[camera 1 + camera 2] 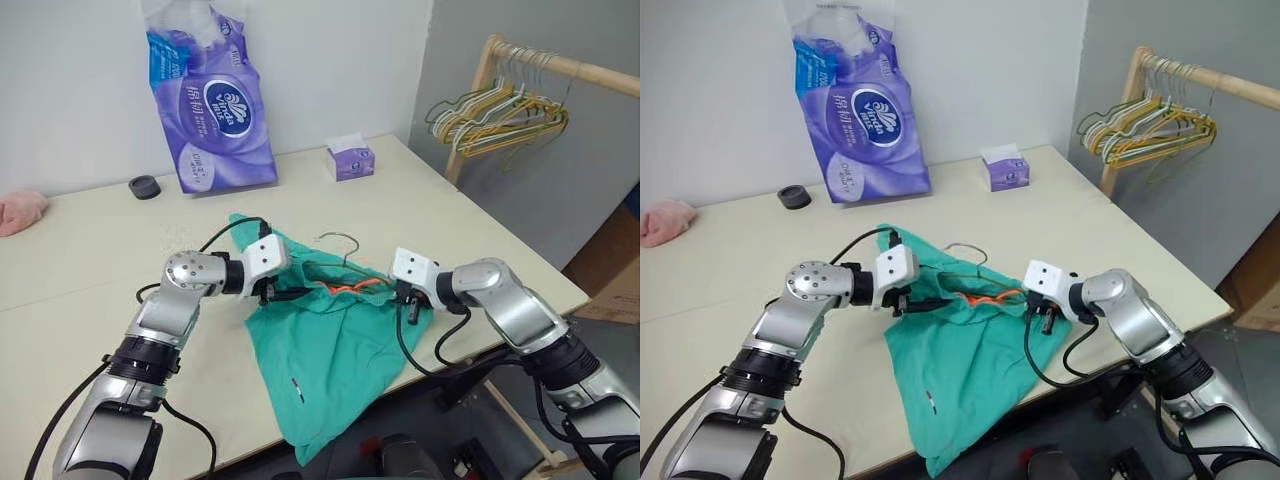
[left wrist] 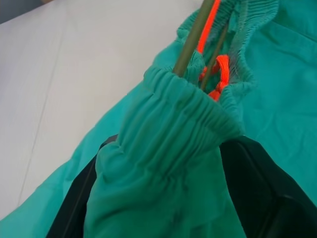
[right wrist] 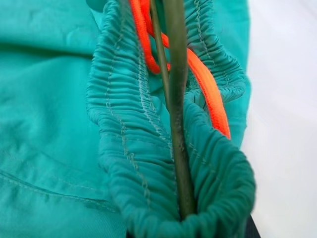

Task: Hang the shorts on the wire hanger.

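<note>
The waistband sags in folds along the wire hanger. Next, my left gripper closes on its gathered end (image 2: 163, 134) and pulls it straight before my right gripper lifts the shorts.
The teal shorts (image 1: 330, 350) lie bunched at the table's near edge, one leg hanging over it. The wire hanger (image 1: 341, 240) is threaded through the elastic waistband, its hook poking out on the far side, with the orange drawstring (image 1: 355, 285) beside the wire (image 2: 190, 44). My left gripper (image 1: 290, 292) is at the left end of the waistband, its black fingers (image 2: 277, 198) spread apart with gathered fabric lying between them. My right gripper (image 1: 405, 300) is at the right end, shut on the waistband where the wire (image 3: 176, 99) runs into it.
A purple tissue pack (image 1: 210, 110), a small tissue box (image 1: 350, 160) and a black ring (image 1: 145, 187) stand at the table's back, with a pink cloth (image 1: 20, 212) at far left. A wooden rack with bunched hangers (image 1: 500, 110) stands beyond the right edge.
</note>
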{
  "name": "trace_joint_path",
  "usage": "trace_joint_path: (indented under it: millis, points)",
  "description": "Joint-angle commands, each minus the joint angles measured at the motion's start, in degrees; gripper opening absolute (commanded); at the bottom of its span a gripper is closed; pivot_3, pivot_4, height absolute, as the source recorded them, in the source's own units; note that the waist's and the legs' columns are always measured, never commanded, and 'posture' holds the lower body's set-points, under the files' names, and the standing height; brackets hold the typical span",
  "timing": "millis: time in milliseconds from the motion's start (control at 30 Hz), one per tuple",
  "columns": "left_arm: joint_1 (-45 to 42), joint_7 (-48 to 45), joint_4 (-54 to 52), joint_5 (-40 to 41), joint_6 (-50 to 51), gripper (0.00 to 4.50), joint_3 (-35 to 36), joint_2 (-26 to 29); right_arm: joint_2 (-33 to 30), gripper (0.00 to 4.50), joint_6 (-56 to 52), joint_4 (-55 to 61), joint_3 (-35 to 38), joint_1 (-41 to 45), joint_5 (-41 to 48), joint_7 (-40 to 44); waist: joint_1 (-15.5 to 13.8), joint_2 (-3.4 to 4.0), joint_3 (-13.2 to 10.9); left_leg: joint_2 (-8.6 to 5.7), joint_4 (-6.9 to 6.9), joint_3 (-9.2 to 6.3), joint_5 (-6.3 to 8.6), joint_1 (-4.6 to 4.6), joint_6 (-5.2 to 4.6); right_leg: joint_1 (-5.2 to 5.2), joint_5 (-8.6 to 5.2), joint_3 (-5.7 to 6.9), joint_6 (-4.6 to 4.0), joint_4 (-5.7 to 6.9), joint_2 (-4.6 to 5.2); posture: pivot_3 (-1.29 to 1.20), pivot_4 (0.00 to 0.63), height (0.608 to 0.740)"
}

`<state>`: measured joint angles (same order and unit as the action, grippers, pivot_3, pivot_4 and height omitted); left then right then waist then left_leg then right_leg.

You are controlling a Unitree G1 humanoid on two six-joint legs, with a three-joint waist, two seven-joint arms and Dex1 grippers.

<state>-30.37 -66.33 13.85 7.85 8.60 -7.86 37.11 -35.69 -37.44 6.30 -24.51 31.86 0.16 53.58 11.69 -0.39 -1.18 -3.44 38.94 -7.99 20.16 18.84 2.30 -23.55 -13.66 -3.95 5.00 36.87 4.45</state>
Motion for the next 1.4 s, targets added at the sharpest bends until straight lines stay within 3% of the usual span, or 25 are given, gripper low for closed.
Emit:
trace_joint_path:
  millis: [33, 200, 633, 733, 1133, 1400]
  points:
    - [-2.0, -2.8, 3.7, 3.1, 2.6, 3.1, 4.1, 3.3, -1.5, 0.0, -0.8, 3.3, 3.4, -0.9, 0.8, -0.2, 0.1, 0.0, 0.0, 0.0, 0.0, 0.0, 0.0, 0.0, 0.0, 0.0, 0.0, 0.01, 0.0, -0.01, 0.0, -0.24, 0.0, 0.74]
    - [-4.1, -2.4, 8.4, 2.1, -0.2, 4.48, 4.3, 3.3, -2.4, 0.0, -1.9, 5.0, 4.1, -1.9, 1.4, -0.3, -0.1, 0.0, 0.0, -0.07, 0.02, -0.02, 0.0, 0.0, 0.0, 0.02, 0.0, 0.02, 0.0, -0.01, 0.04, -0.25, 0.0, 0.74]
    - [-10.4, 1.9, 23.0, -4.8, -12.0, 4.48, 0.8, -2.2, -3.7, 0.0, -3.6, 8.7, 4.2, -2.7, 2.4, 0.6, 0.0, 0.0, 0.0, -0.06, 0.01, -0.01, 0.0, 0.02, 0.01, 0.01, 0.0, 0.03, 0.0, -0.02, 0.06, -0.25, 0.0, 0.74]
    - [-11.5, 1.0, 25.6, -4.1, -13.8, 3.87, 1.4, -3.5, -4.2, 0.0, -4.0, 9.8, 4.3, -3.4, 2.7, 0.7, 0.1, 0.0, 0.0, -0.06, 0.01, 0.0, 0.0, 0.02, 0.01, 0.01, 0.0, 0.02, 0.0, -0.02, 0.07, -0.26, 0.0, 0.74]
    - [-13.4, 3.5, 32.9, -8.5, -21.9, 0.17, 1.0, -2.4, -8.1, 0.0, -5.6, 13.0, 5.6, -6.3, 4.7, 1.3, 0.7, -0.01, 0.0, -0.07, 0.01, -0.01, 0.0, 0.03, 0.01, 0.01, 0.0, 0.04, 0.0, -0.02, 0.1, -0.26, 0.0, 0.74]
    - [-13.4, 7.2, 35.7, -11.8, -24.8, 0.04, 0.6, -1.8, -13.6, 0.0, -5.8, 17.8, 7.4, -9.8, 7.6, 4.3, 0.6, -0.01, 0.0, -0.12, 0.01, -0.02, 0.0, 0.04, 0.0, 0.02, 0.0, 0.07, 0.01, -0.03, 0.16, -0.26, 0.0, 0.74]
